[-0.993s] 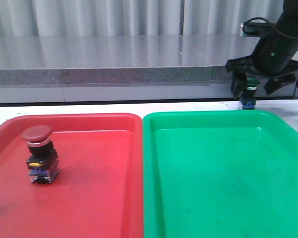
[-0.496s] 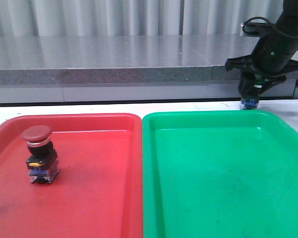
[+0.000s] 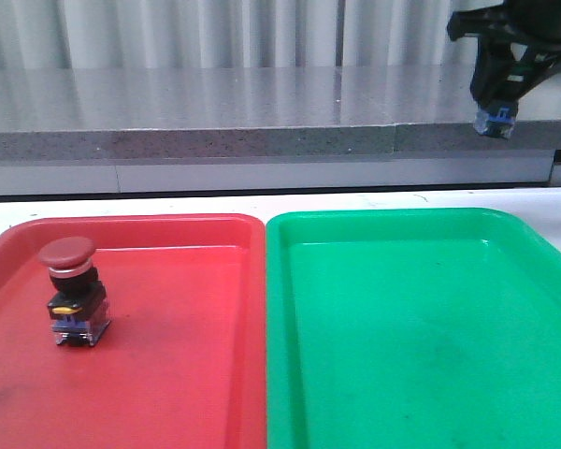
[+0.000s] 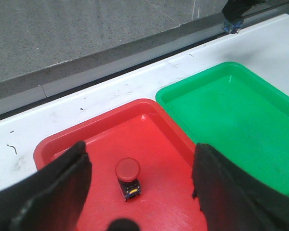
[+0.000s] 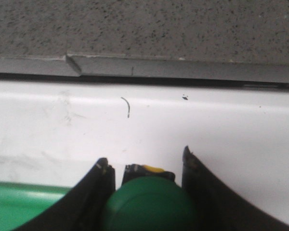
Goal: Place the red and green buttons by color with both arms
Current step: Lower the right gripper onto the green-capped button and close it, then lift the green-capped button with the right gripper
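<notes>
The robot's right gripper will set the green button down on the green tray's bottom, midway point(image 3: 451, 327) between the tray's sides. The green button is now held behind that tray.
The red button point(image 3: 72, 290) stands upright in the red tray point(image 3: 187, 374), near its left side; it also shows in the left wrist view point(image 4: 127, 176). My left gripper point(image 4: 139, 192) is open and empty, high above the red button. My right gripper point(image 3: 498, 98) is shut on the green button point(image 5: 149, 204) and holds it in the air above the far right of the table, behind the green tray point(image 3: 421, 337). In the front view only the green button's blue base point(image 3: 496, 123) shows below the fingers.
The two trays sit side by side on a white table point(image 3: 355, 199). A grey stone ledge point(image 3: 215, 140) runs along the back. The green tray's far corner shows in the right wrist view point(image 5: 29, 204).
My right gripper closed on the green button beyond the green tray and lifted it straight up off the table. The red button and left arm have not moved.
</notes>
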### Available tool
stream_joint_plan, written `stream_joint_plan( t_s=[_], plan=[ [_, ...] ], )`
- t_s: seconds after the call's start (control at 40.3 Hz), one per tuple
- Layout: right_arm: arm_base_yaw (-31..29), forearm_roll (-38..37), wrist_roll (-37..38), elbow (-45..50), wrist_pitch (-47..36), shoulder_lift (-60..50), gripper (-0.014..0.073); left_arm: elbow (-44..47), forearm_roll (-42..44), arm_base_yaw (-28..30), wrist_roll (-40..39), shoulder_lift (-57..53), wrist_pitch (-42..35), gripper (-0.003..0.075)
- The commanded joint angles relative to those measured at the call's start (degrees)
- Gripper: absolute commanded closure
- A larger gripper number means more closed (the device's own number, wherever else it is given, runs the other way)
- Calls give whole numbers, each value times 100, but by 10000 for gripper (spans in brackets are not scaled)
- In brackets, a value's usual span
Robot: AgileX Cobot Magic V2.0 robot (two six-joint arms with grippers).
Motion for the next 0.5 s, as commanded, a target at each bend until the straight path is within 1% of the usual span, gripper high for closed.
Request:
stream_joint_plan(
  t_s=[0.0,0.099,0.471],
  plan=[
    [202,47,-253,65,-40,-714,381,-141,-64,-47,13,13,-398,281],
    [485,47,-328,510,-157,-1173,381,-141,-64,-47,13,13,-398,281],
    [1591,-107,-328,2825,-765,-3024,381,-141,-64,-47,13,13,-398,281]
  ],
)
